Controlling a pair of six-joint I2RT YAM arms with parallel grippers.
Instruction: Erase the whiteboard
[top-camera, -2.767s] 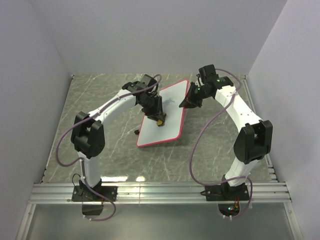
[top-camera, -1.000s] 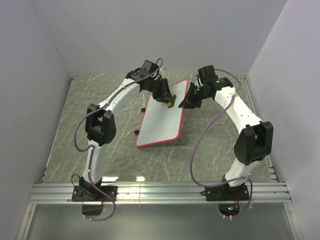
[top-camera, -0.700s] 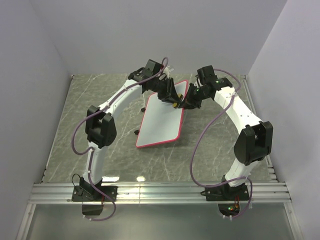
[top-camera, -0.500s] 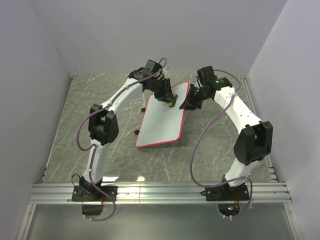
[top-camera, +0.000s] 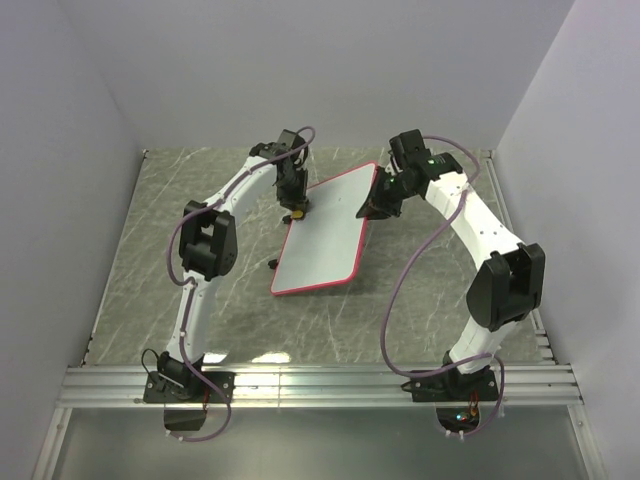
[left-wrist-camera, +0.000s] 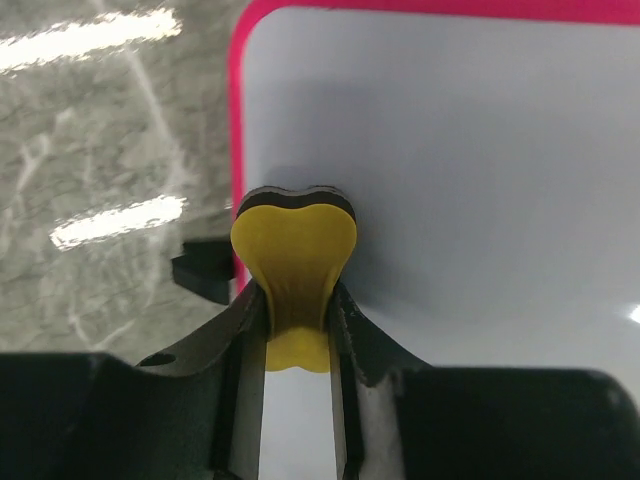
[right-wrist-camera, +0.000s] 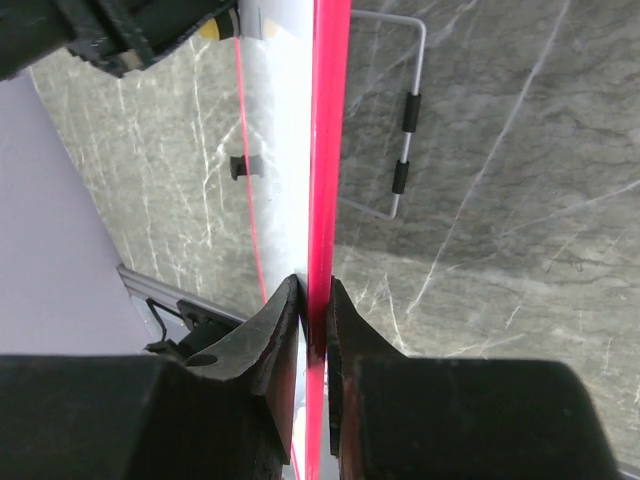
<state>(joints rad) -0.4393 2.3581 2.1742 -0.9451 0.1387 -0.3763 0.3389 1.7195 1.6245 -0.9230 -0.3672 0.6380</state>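
Next, I set the yellow sponge on the bare marbled table (top-camera: 223, 253) beside the whiteboard's black clips with my left gripper.
The whiteboard (top-camera: 325, 238), white with a red-pink frame, lies tilted on the marbled table with its far right corner raised. My right gripper (top-camera: 366, 209) is shut on its red frame edge (right-wrist-camera: 326, 170), seen edge-on in the right wrist view. My left gripper (top-camera: 294, 205) is shut on a small yellow sponge (left-wrist-camera: 293, 255) and presses it on the board near its far left corner (left-wrist-camera: 262, 40). The board surface (left-wrist-camera: 470, 160) shows no marks.
Black clips (top-camera: 272, 263) stick out at the board's left edge; one shows in the left wrist view (left-wrist-camera: 205, 272). A wire stand (right-wrist-camera: 400, 150) hangs behind the board. Grey walls enclose the table on three sides; a metal rail (top-camera: 320, 385) runs along the near edge.
My left gripper has swept the sponge from the board's far right area leftward to its far left corner. The right gripper has kept its hold, and the board has shifted slightly.
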